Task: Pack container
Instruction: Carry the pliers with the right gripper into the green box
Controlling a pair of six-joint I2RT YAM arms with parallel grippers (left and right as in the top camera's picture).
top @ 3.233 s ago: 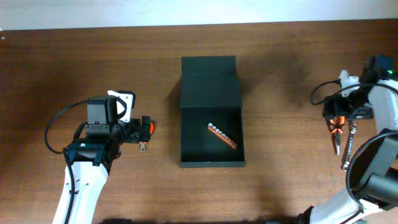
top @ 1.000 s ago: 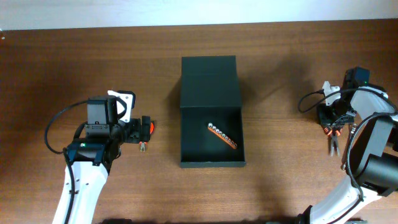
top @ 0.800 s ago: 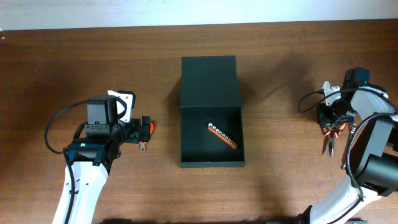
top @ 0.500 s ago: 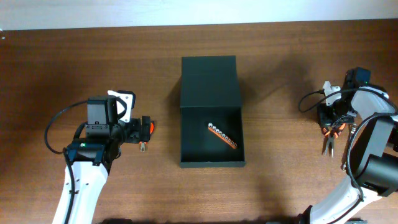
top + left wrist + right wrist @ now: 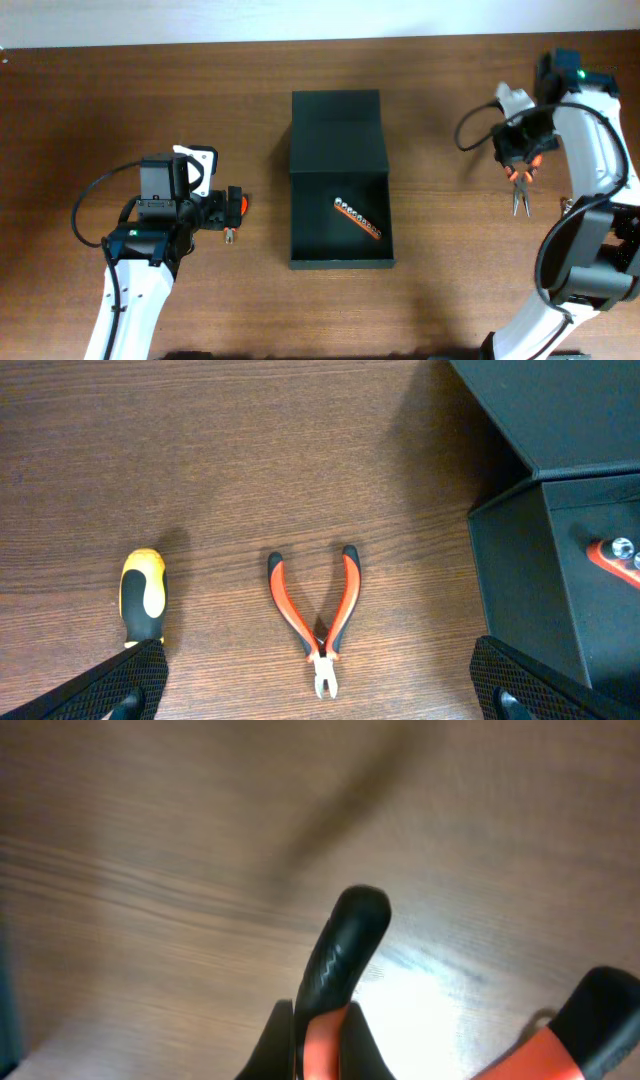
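Observation:
The robot's right gripper needs to set the long-nose pliers down in the container [image 5: 340, 227] next to the orange bit strip, toward the left gripper.
The container [image 5: 340, 255] is a dark matte box standing open at the table's middle, its flap lid [image 5: 337, 125] laid back on the far side. An orange bit strip [image 5: 358, 216] lies inside. My right gripper [image 5: 520, 163] is right of the box, shut on one black-and-orange handle [image 5: 340, 965] of the long-nose pliers [image 5: 520, 195], which hang below it above the table. My left gripper [image 5: 320, 705] hovers open over small orange pliers [image 5: 322, 622] lying on the wood, left of the container [image 5: 560, 570].
A yellow-and-black screwdriver handle [image 5: 142, 595] lies beside the small pliers, close to my left finger [image 5: 110, 685]. A silvery tool [image 5: 566, 205] peeks out next to the right arm near the table's right edge.
My right gripper has closed on the long-nose pliers and carried them up off the table, toward the far side and a little left. The left arm has not moved.

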